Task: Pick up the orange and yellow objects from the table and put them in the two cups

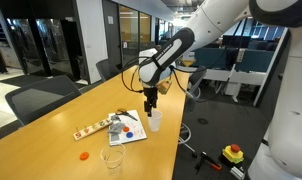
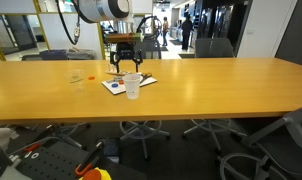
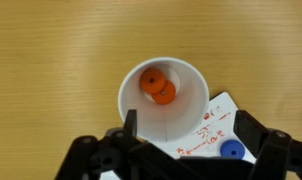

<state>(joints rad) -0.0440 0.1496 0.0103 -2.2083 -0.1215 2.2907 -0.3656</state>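
Observation:
My gripper should move to the blue disc on the small whiteboard next and close on the blue disc's sides (image 1: 127, 129) (image 3: 232, 149).
The white paper cup (image 3: 163, 100) stands on the wooden table (image 3: 51, 60), and two orange discs (image 3: 158, 88) lie inside it. My gripper (image 3: 188, 135) hangs just above the cup's near rim, open and empty. In both exterior views the gripper (image 1: 150, 103) (image 2: 128, 68) is over the white cup (image 1: 154, 120) (image 2: 134, 87). The clear plastic cup (image 1: 112, 158) (image 2: 76, 77) stands apart on the table. One small orange piece (image 1: 83, 156) (image 2: 91, 77) lies on the table near it. I cannot make out any yellow pieces.
A small whiteboard (image 3: 216, 125) (image 1: 129, 130) lies beside the white cup, with a blue disc (image 3: 231, 150) on it. A pale wooden strip (image 1: 91, 130) lies next to the whiteboard. Office chairs (image 1: 36, 100) surround the table. A yellow box with a red button (image 1: 233, 153) sits on the black platform at my base.

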